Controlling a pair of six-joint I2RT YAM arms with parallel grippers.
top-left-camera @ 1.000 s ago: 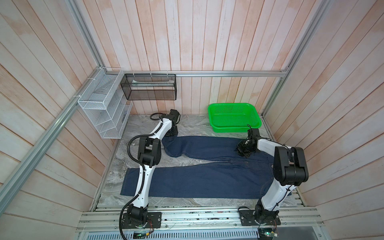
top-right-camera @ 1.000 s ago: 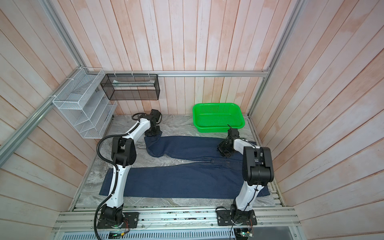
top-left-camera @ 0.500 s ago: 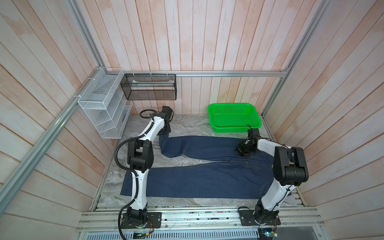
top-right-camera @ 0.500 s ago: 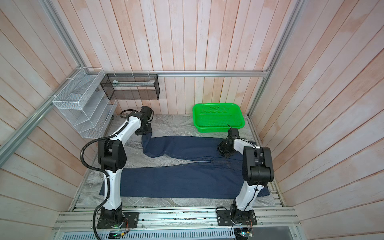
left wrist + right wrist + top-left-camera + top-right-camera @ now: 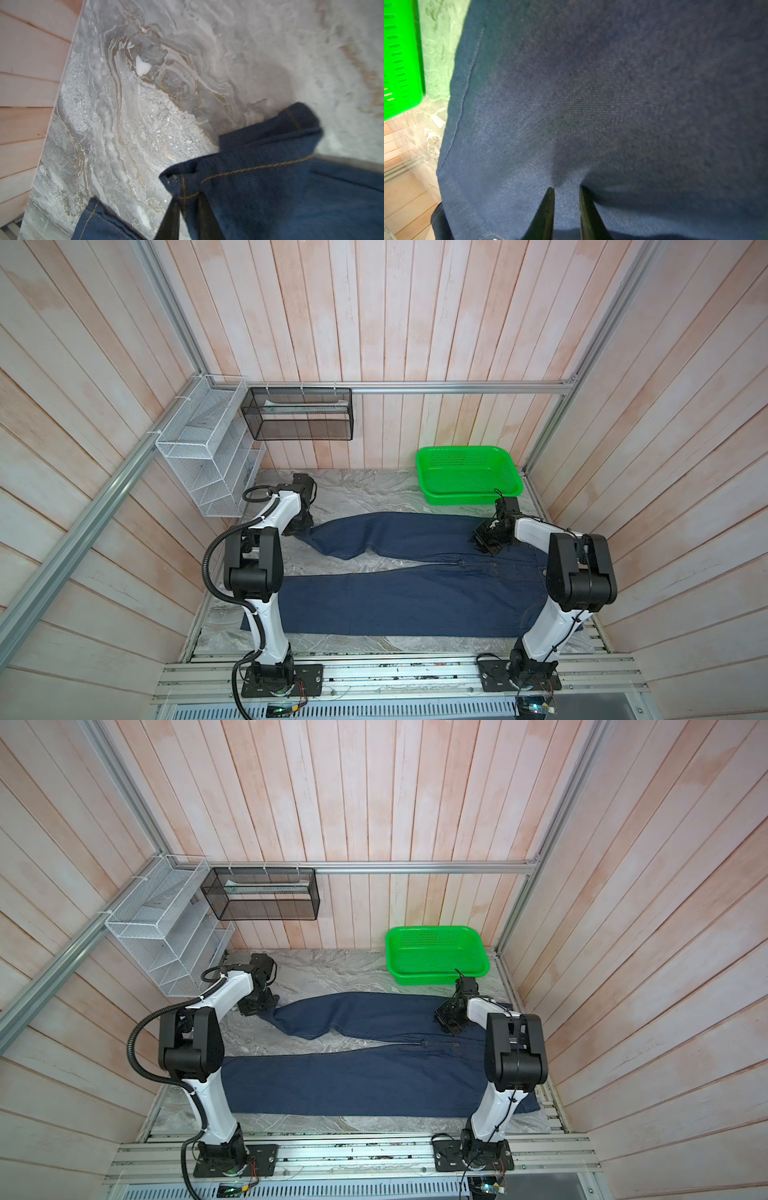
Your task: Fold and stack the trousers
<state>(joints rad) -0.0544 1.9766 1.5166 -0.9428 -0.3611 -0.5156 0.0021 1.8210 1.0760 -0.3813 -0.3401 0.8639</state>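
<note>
The robot's left gripper needs to release the far leg's hem, now bunched just above the table, on the bare marble (image 5: 272, 539) (image 5: 148, 86) behind the near leg's hem.
The trousers (image 5: 395, 601) (image 5: 353, 1081), dark navy denim, lie spread on the marble table with the waist to the right and both legs running left in both top views. My left gripper (image 5: 297, 529) (image 5: 255, 1009) (image 5: 188, 197) is shut on the far leg's hem (image 5: 270, 187), which hangs bunched from the fingers just above the table. The near leg's hem (image 5: 99, 224) shows in the left wrist view. My right gripper (image 5: 484, 541) (image 5: 444, 1021) (image 5: 566, 188) is shut on a ridge of denim (image 5: 612, 93) at the far hip.
A green basket (image 5: 469, 499) (image 5: 436, 979) (image 5: 400, 62) stands at the back right, just behind the right gripper. A white wire rack (image 5: 199, 460) and a black mesh basket (image 5: 299, 418) hang on the back-left walls. A wooden wall (image 5: 25, 83) runs close by the left gripper.
The left arm has swung to the left, dragging the far leg's hem with it and stretching that leg out. The right arm has stayed where it was.
</note>
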